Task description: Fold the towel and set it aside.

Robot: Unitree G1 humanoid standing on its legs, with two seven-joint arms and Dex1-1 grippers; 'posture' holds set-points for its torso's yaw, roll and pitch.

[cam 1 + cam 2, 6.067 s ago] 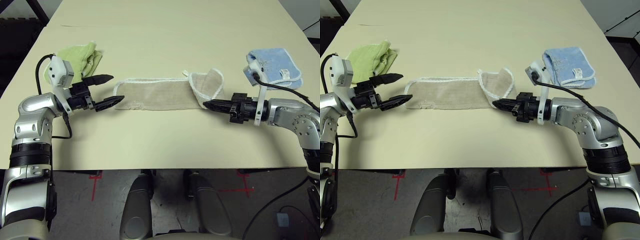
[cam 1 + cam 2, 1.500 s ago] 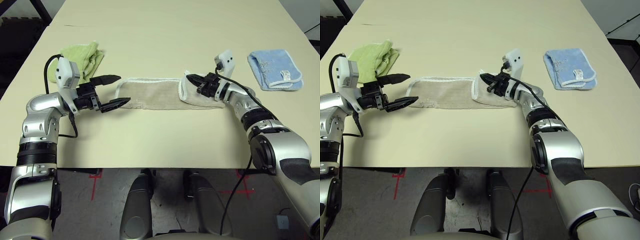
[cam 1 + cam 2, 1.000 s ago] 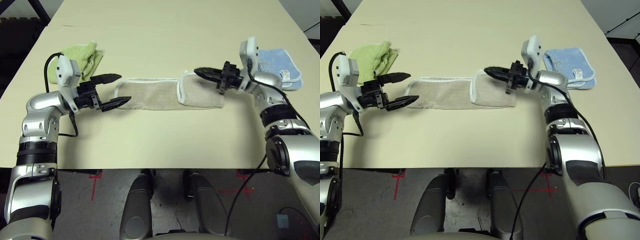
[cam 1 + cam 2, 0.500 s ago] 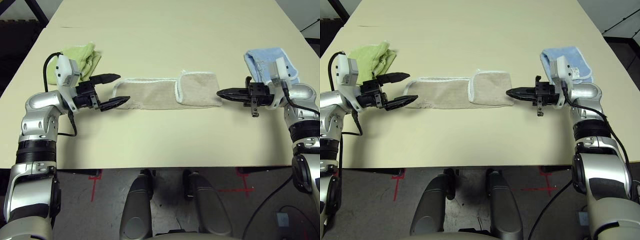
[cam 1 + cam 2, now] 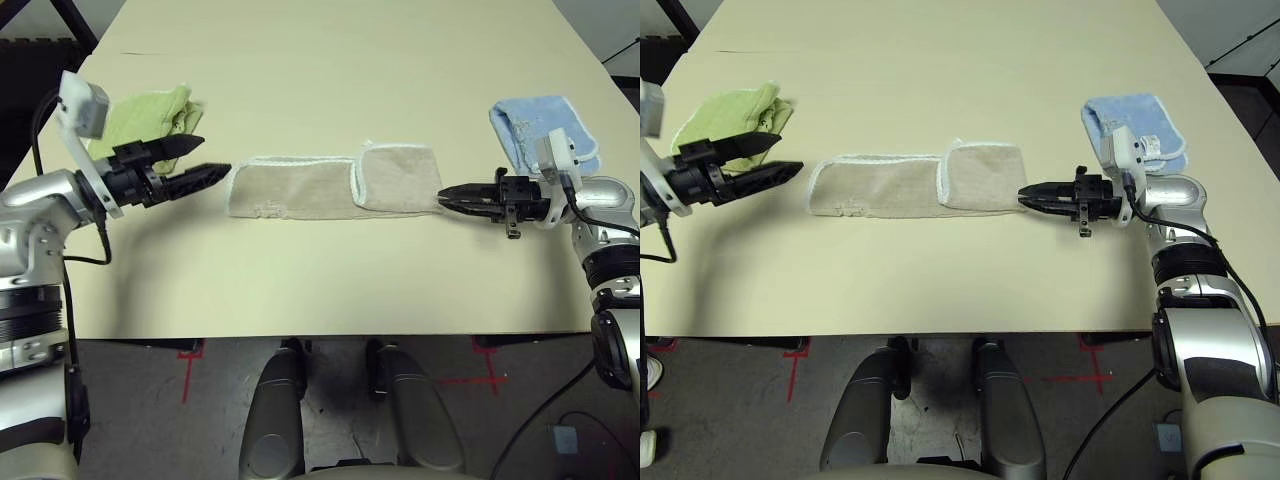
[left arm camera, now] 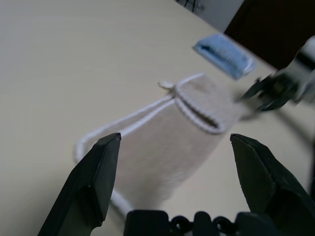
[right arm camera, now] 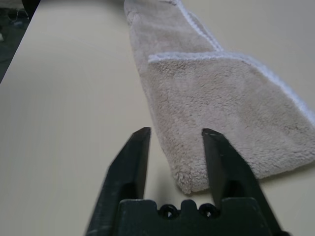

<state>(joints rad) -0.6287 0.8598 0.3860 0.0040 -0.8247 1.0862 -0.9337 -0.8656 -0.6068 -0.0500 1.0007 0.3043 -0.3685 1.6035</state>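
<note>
My left gripper is to close next on the near corner (image 5: 233, 209) (image 6: 125, 204) of the beige towel's unfolded end, opposite the folded flap.
The beige towel (image 5: 300, 187) lies as a long strip across the middle of the table, its right end folded back to the left into a flap (image 5: 398, 180) edged in white. My left gripper (image 5: 215, 156) hovers open just off the strip's left end, touching nothing. In the left wrist view its fingers (image 6: 93, 182) stand wide apart with the towel (image 6: 147, 147) beyond them. My right gripper (image 5: 440, 195) is open at the folded right end. In the right wrist view the towel's folded corner (image 7: 221, 108) lies between and just beyond the fingers (image 7: 130, 157).
A crumpled lime-green towel (image 5: 150, 115) lies at the far left behind the left gripper. A folded light blue towel (image 5: 540, 130) lies at the right, behind the right wrist. Bare cream tabletop (image 5: 320, 270) runs from the strip to the front edge.
The right gripper has gone from shut to open at the towel's folded end. The left arm has risen a little, still open. The towel's right flap, folded down before, still lies flat.
</note>
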